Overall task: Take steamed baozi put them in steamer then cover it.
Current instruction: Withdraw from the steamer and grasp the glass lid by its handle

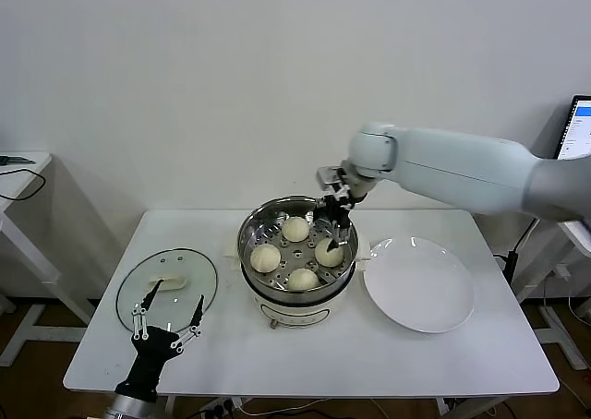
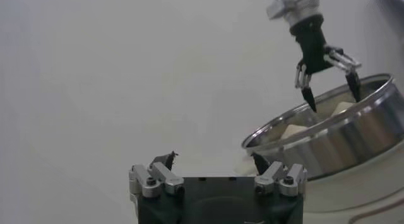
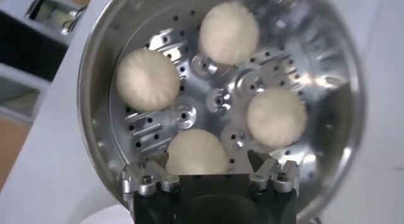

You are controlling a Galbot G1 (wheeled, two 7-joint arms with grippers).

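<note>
The robot's left gripper should next move to the glass cover's white handle [image 1: 167, 283] and close there, because the steamer with its baozi needs to be covered.
The steamer [image 1: 251, 225] stands mid-table with four baozi on its perforated tray: far [image 1: 295, 228], left [image 1: 265, 257], near [image 1: 303, 279] and right [image 1: 329, 252]. My right gripper [image 1: 333, 239] is open just over the right bun. In the right wrist view its fingers straddle that bun [image 3: 197, 153] without closing on it, and the gripper [image 3: 205, 159] hangs above the tray [image 3: 218, 102]. The glass cover [image 1: 189, 267] lies flat at the table's left. My left gripper [image 1: 177, 294] is open and empty at the cover's near edge; it also shows in the left wrist view [image 2: 214, 159].
A white plate [image 1: 420, 283] lies to the right of the steamer with nothing on it. The left wrist view shows the steamer wall [image 2: 353, 130] and the right gripper [image 2: 328, 86] above it. A side table [image 1: 18, 174] stands far left.
</note>
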